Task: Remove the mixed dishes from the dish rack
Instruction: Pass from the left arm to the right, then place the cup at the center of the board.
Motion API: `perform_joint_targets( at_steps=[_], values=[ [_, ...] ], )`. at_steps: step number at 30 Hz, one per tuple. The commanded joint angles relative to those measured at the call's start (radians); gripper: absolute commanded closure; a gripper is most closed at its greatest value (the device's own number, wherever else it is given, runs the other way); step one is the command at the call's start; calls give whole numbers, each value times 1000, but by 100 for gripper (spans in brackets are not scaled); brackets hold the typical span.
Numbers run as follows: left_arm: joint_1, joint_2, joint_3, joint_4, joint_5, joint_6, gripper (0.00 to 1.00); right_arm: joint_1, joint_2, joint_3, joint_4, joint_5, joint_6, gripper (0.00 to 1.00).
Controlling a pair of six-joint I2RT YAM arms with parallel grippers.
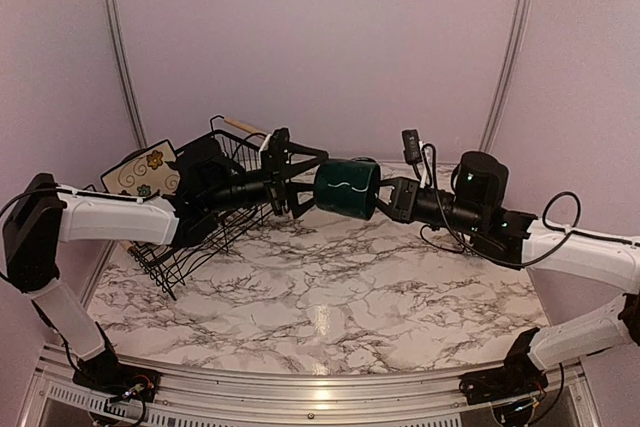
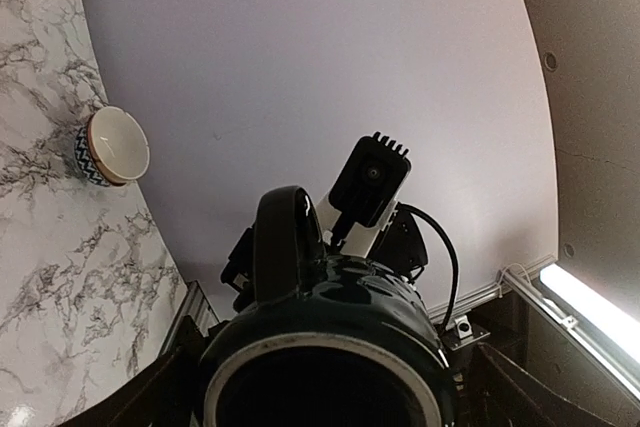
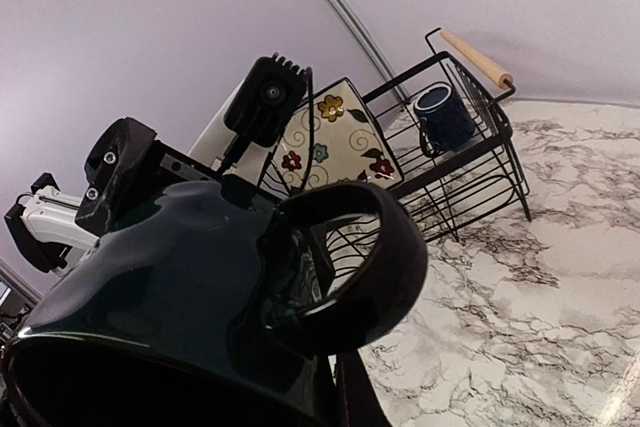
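The dark blue-green mug, now hanging above the table's middle, will be set down by my right gripper on the marble top under my right arm's black cable [image 1: 432,248].
A dark blue-green mug [image 1: 347,189] hangs in the air between both grippers, above the middle of the table. My right gripper [image 1: 388,197] is shut on its wall by the rim, and the handle [image 3: 352,265] curves just past the fingers. My left gripper [image 1: 303,187] stands open, with its fingers [image 2: 172,387] spread on either side of the mug's base [image 2: 325,387] and apart from it. Behind the left arm the black wire dish rack [image 1: 195,247] holds the square flowered plate [image 3: 335,135] and a second dark mug [image 3: 445,115].
A small bowl [image 2: 110,147] with a blue zigzag pattern sits on the marble top near the right wall. The rack's wooden rod handle [image 3: 478,57] sticks up at its far end. A black cable [image 1: 560,209] loops off the right arm.
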Motion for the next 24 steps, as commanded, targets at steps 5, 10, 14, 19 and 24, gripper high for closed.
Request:
perform_joint_targets(
  at_steps=[5,10,14,19,24],
  values=[
    [145,-136,-56,-346,-121,237,1,-83,-165,-28,-120,113,-21,100],
    [175,-219,-8,-588,-207,407,1,-131,-190,23,-369,287,-84,100],
    [175,-289,51,-773,-303,533,1,-146,-156,91,-588,478,-114,100],
    [175,-353,57,-870,-389,599,1,-150,-76,172,-744,602,-144,100],
    [175,-382,35,-883,-404,602,1,-158,-37,226,-808,646,-179,100]
  ],
)
